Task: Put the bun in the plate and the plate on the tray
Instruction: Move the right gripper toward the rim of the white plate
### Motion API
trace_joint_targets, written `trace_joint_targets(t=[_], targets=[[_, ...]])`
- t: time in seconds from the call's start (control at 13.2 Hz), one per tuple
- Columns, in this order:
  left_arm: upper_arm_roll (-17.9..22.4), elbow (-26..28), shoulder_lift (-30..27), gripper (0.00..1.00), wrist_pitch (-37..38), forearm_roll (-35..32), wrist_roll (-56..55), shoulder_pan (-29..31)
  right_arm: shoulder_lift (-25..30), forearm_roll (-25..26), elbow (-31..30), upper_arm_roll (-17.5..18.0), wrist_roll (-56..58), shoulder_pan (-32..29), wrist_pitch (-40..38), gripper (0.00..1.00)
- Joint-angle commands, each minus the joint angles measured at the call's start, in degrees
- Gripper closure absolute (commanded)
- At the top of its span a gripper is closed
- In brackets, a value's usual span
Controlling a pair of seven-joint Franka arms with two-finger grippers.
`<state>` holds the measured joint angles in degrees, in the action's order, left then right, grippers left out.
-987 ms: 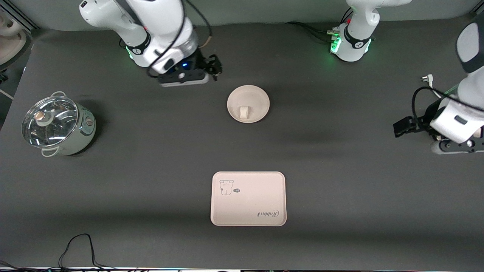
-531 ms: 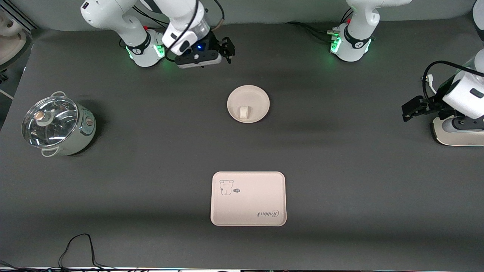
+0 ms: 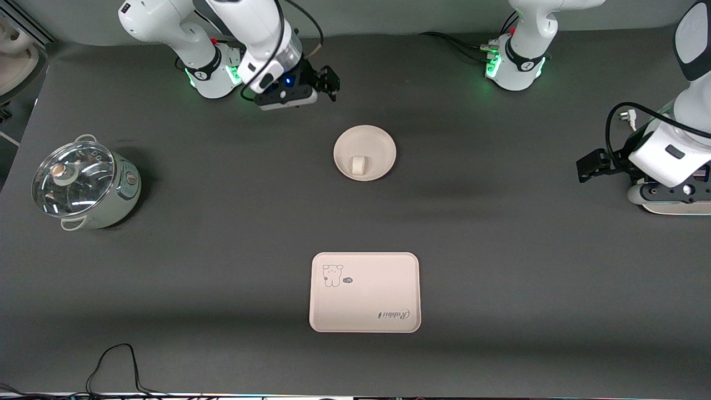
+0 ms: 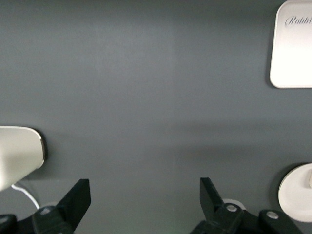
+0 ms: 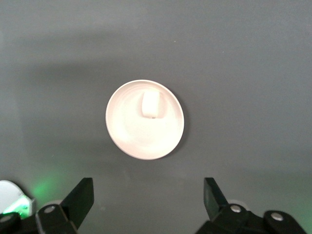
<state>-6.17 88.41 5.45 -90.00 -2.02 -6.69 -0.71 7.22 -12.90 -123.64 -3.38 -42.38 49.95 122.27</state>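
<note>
The robot's right gripper needs to next move to the plate's rim (image 3: 336, 144) (image 5: 180, 132) on the side toward the pale green pot and close there, leaving the bun inside.
The round cream-pink plate (image 3: 373, 142) sits mid-table with the small cream-white bun (image 3: 358, 165) lying in it. The tray (image 3: 365, 292), with its cartoon animal and "Rabbit" script, lies empty nearer the front camera than the plate. My right gripper (image 3: 330, 83) is open and empty, up in the air near its base beside the plate. Its wrist view shows the plate (image 5: 141, 136) and bun (image 5: 151, 105) past the open gripper (image 5: 146, 200). My left gripper (image 3: 586, 166) is open and empty at the left arm's end of the table. Its wrist view shows the open gripper (image 4: 145, 200), a tray corner (image 4: 292, 48) and the plate's rim (image 4: 295, 192).
A pale green pot (image 3: 119, 191) with a glass lid stands at the right arm's end. A white rounded object (image 3: 666, 206) lies under the left arm and shows in the left wrist view (image 4: 17, 156). A black cable (image 3: 116, 355) lies at the front edge.
The right gripper has moved toward the back edge and to the right, then come back a little. The left gripper has shifted slightly over its end of the table. Plate, bun and tray have not moved.
</note>
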Motion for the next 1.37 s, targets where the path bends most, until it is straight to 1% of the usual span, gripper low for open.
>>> trace_joint_targets(t=[0.0,0.53,0.68,0.83,1.06,1.21,1.29], targets=[[0.37,0.71,-0.79,0.0,0.97,-0.35,0.02,-0.87,-2.63,-1.52,-4.77,-0.05,1.51,1.46,7.79,0.0],[0.28,0.71,-0.26,0.0,0.27,-0.26,-0.78,-2.36,-12.74,-1.52,-9.87,-0.05,0.99,3.58,25.72,0.0],[0.28,0.71,0.35,0.0,-0.87,-0.53,-0.78,-3.42,-16.34,-1.52,-11.27,0.04,0.9,4.28,32.3,0.0],[0.28,0.54,1.22,0.0,-2.89,-0.44,-1.13,-3.42,-18.54,-1.52,-13.99,0.04,0.81,4.9,39.16,0.0],[0.28,0.36,4.04,0.0,-6.23,-0.35,-1.13,-3.33,-23.2,-1.52,-14.62,0.3,0.72,5.07,46.02,0.0],[0.28,0.36,4.92,0.0,-6.59,-0.18,-1.04,-3.25,-26.27,-1.6,-14.88,0.39,0.63,5.95,50.68,0.0],[0.37,0.54,4.84,0.0,-6.41,-0.18,-1.04,-3.25,-27.33,-1.95,-14.88,0.39,0.63,5.95,51.66,0.0]])
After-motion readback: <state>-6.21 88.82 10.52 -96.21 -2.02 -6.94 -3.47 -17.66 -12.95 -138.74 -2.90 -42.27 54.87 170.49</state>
